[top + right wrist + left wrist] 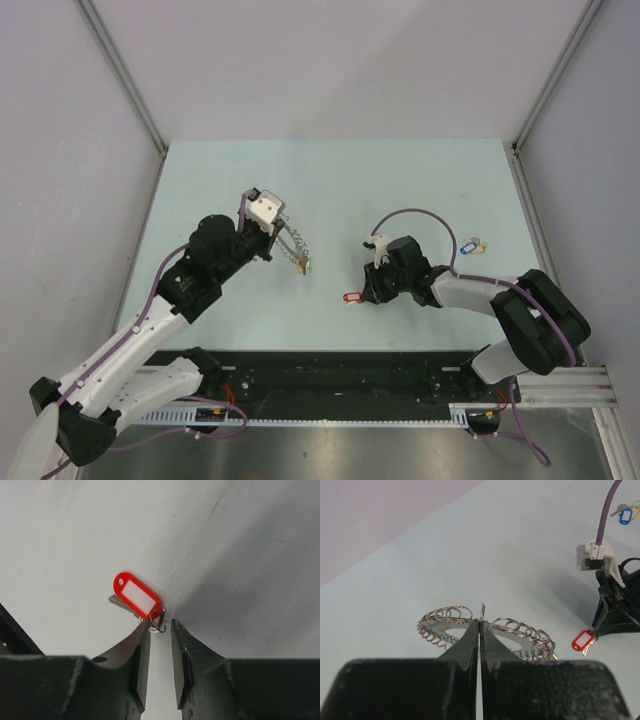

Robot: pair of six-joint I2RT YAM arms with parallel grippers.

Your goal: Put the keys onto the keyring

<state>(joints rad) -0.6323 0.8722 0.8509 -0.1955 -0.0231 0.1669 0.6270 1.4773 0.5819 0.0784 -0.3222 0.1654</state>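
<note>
The red-tagged key's head sits beside its split ring at my right gripper's fingers, so next I open, back off and pinch just the split ring's outer edge (163, 629).
My left gripper (481, 622) is shut on the keyring (520, 630), a floppy silvery loop of linked rings, and holds it at the table's middle left (292, 246). A green-headed key hangs at its lower end (305, 265). A red-tagged key (136, 595) lies flat on the table, also in the top view (350, 297) and the left wrist view (582, 641). My right gripper (160, 626) is open right at that key, its small split ring between the fingertips. A blue-tagged key (466, 247) and a yellow one (477, 242) lie at the right.
The pale green table (330, 190) is walled by grey panels at left, back and right. A black rail (350, 375) runs along the near edge. The right arm's purple cable (410, 215) arcs above its wrist.
</note>
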